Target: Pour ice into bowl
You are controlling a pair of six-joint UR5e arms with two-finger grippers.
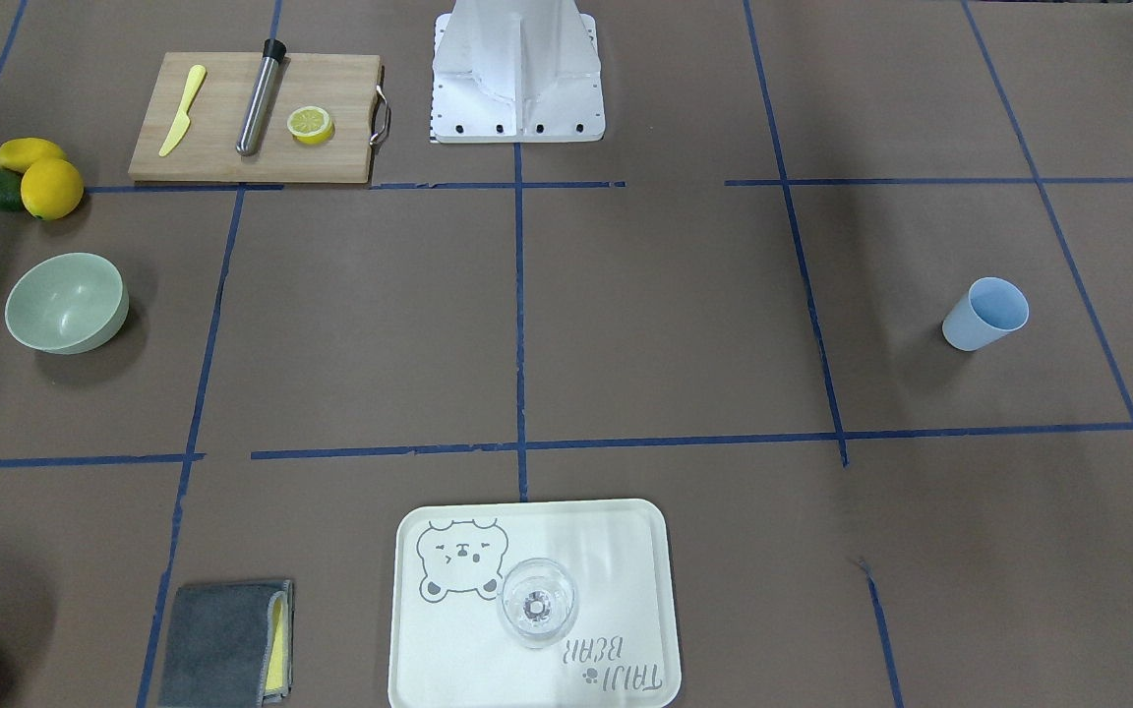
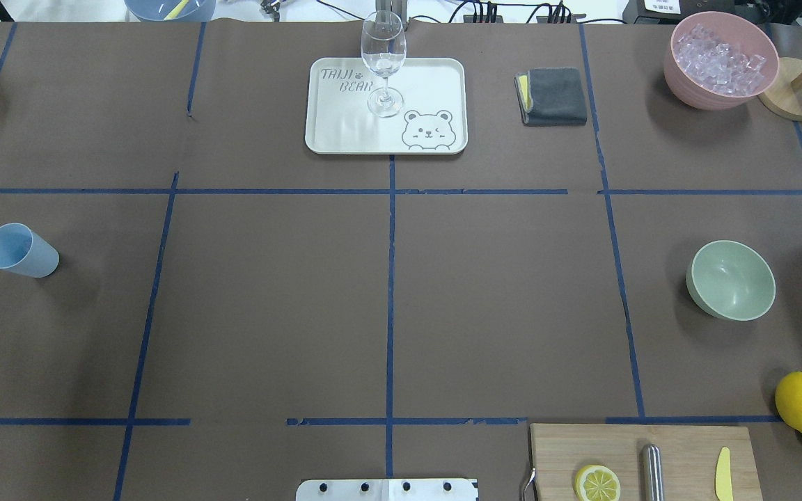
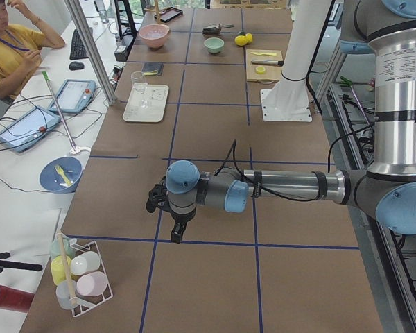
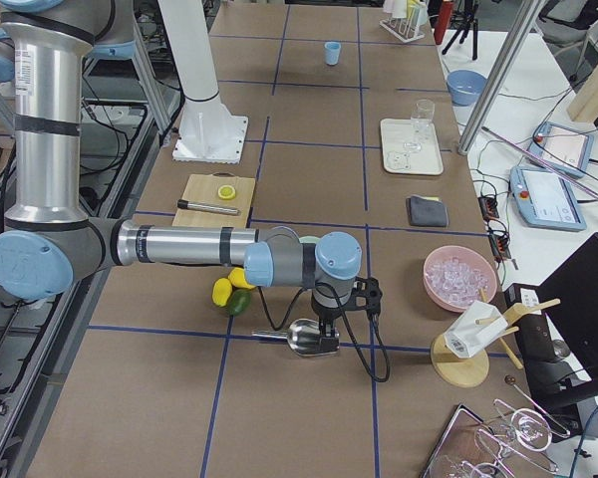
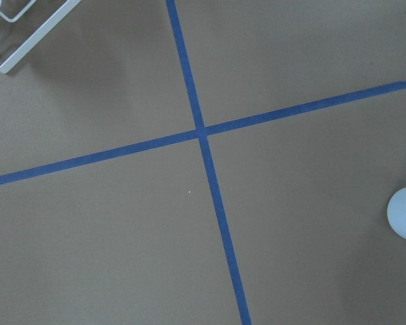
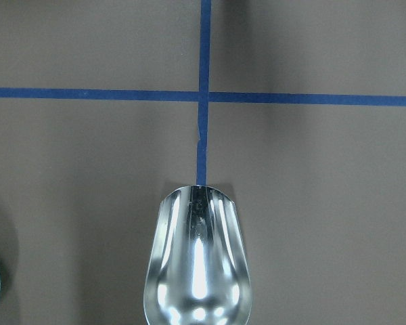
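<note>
My right gripper is to move to the sage-green bowl next and close on the bowl's rim [image 1: 12,317], on its side farthest from the blue cup.
The ice [image 2: 720,57] is a heap of clear cubes in the pink container [image 2: 693,94] at the table's far right corner; it also shows in the exterior right view [image 4: 458,274]. The sage-green bowl [image 2: 730,280] stands empty on the right side of the table, but on the left in the front-facing view [image 1: 66,302]. My right gripper [image 4: 327,334] hangs just beyond the table's right part over a metal scoop [image 6: 197,264], which looks empty. I cannot tell if it is shut on it. My left gripper [image 3: 177,232] points down over bare table; I cannot tell its state.
A blue cup [image 2: 19,250] stands on the left. A tray [image 2: 345,132] with a wine glass [image 2: 383,62] is at the far middle, a grey cloth [image 2: 553,96] beside it. A cutting board [image 2: 641,445] and lemons [image 2: 801,402] are near right. A wooden stand [image 2: 794,97] stands by the pink container.
</note>
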